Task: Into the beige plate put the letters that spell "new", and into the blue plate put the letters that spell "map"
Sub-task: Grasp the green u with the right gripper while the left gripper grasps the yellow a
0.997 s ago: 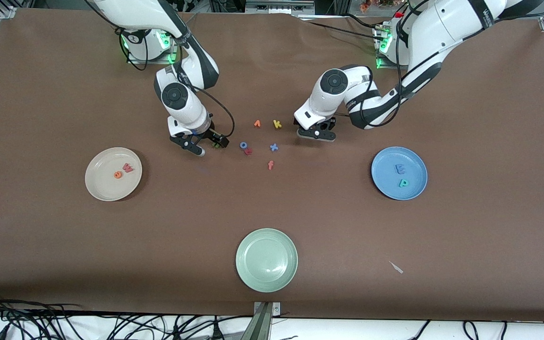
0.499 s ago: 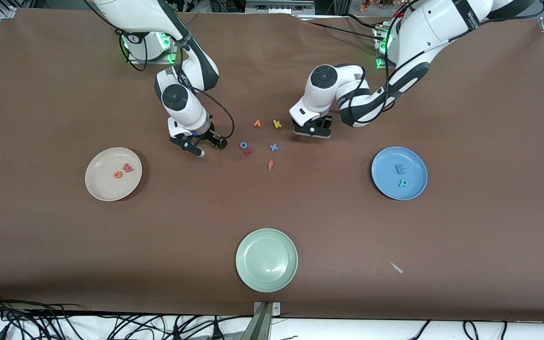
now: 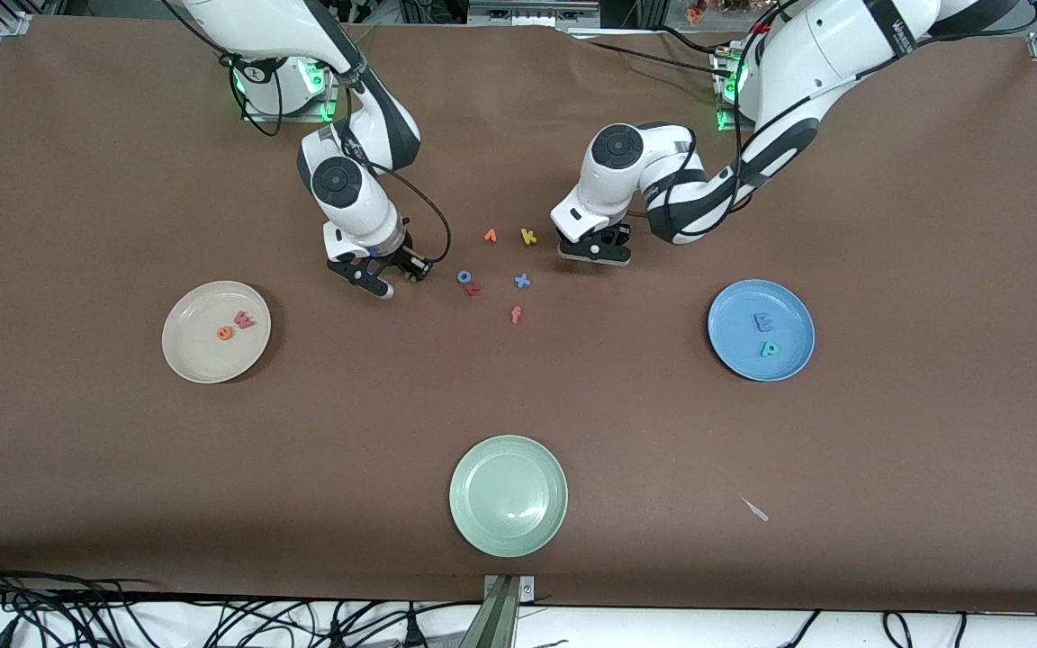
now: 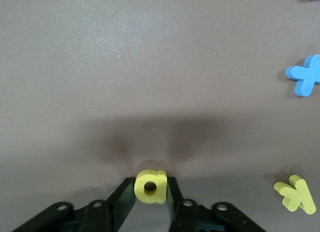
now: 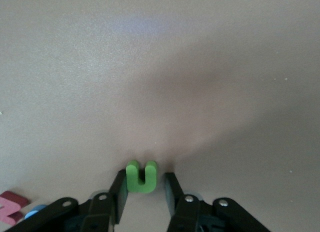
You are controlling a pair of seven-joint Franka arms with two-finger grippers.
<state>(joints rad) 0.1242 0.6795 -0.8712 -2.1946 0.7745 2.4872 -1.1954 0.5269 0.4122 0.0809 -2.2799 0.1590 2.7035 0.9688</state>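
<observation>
Next, my left gripper lets go of the yellow a on the blue plate (image 3: 742,336) beside the teal p, toward the loose letters.
My left gripper (image 4: 150,186) is down on the table near the yellow k and is shut on the yellow a (image 4: 150,187), which stands on edge between both fingers. From the front my left hand (image 3: 595,251) hides that letter. My right gripper (image 5: 145,184) is low on the table, toward the right arm's end of the letter cluster, closing on the green n (image 5: 141,177) at its fingertips. The n (image 3: 410,276) shows as a green speck from the front. The beige plate (image 3: 190,358) holds the orange e (image 3: 225,333) and pinkish-red w (image 3: 245,319). The blue plate (image 3: 734,304) holds the blue m (image 3: 762,322) and teal p (image 3: 768,348).
Loose letters lie between the two hands: orange v (image 3: 490,236), yellow k (image 3: 528,237), blue x (image 3: 522,281), orange-red f (image 3: 516,314), a blue ring-shaped letter (image 3: 464,276) touching a red one (image 3: 473,288). A pale green plate (image 3: 508,495) sits nearest the front camera.
The left gripper has closed on the yellow a; the right is still closing on the green n. The left hand first slid a little toward the k, then stayed put.
</observation>
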